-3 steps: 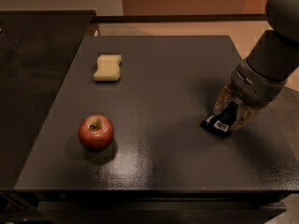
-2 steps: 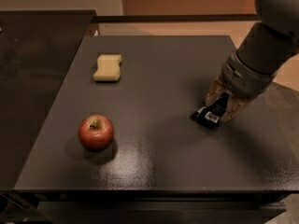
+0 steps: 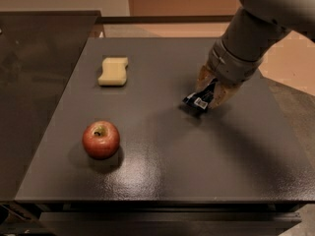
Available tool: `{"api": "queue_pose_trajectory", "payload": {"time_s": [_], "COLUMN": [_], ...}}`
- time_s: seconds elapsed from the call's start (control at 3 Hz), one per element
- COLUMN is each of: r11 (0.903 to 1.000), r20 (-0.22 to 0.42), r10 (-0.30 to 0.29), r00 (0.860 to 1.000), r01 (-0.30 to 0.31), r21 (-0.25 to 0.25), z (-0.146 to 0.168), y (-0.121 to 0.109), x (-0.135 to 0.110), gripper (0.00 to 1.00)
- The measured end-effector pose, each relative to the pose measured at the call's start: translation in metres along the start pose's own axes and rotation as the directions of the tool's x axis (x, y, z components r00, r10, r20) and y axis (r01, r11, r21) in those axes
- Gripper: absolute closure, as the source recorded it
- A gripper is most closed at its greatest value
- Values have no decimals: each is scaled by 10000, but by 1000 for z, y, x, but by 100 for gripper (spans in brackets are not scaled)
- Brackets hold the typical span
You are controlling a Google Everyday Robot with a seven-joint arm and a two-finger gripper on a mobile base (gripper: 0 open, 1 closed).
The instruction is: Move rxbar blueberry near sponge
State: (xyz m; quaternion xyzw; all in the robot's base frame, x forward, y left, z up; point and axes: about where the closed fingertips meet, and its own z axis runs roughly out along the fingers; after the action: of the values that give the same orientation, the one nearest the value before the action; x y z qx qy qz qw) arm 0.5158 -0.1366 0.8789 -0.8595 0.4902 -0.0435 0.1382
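The robot's gripper will put the rxbar blueberry down just beside the sponge [image 3: 145, 85], on the sponge's side away from the counter. The bar is now just above the table's surface.
The rxbar blueberry [image 3: 198, 101] is a dark wrapped bar with a white barcode label, held in my gripper [image 3: 209, 93] right of the table's middle, just above the surface. The gripper is shut on the bar, its tan fingers [image 3: 220, 94] on either side of it. The sponge [image 3: 113, 71] is a pale yellow foam block with pinched sides, lying at the far left of the table, well apart from the bar.
A red apple [image 3: 101, 139] stands at the near left of the dark table [image 3: 162, 171]. A dark counter [image 3: 34, 73] runs along the left side. The table's front edge is close to the bottom of the view.
My gripper has moved left and farther back over the table with the bar in it, closer to the sponge. The sponge and the apple have not moved.
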Motion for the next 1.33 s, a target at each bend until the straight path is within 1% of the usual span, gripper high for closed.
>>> {"api": "queue_pose_trajectory", "payload": {"time_s": [0.33, 0.67, 1.0, 1.33], "r11": [9988, 9963, 9935, 9893], "r20": [49, 238, 542, 873], "r10": [-126, -517, -900, -1314], "r00": [9999, 9984, 9945, 9875], "r01": [124, 499, 858, 1249], "r21": [476, 702, 744, 755], "z": [3, 12, 29, 46], "y": [-36, -71, -99, -118], "x": [-5, -13, -20, -31], "gripper": [100, 100, 100, 100]}}
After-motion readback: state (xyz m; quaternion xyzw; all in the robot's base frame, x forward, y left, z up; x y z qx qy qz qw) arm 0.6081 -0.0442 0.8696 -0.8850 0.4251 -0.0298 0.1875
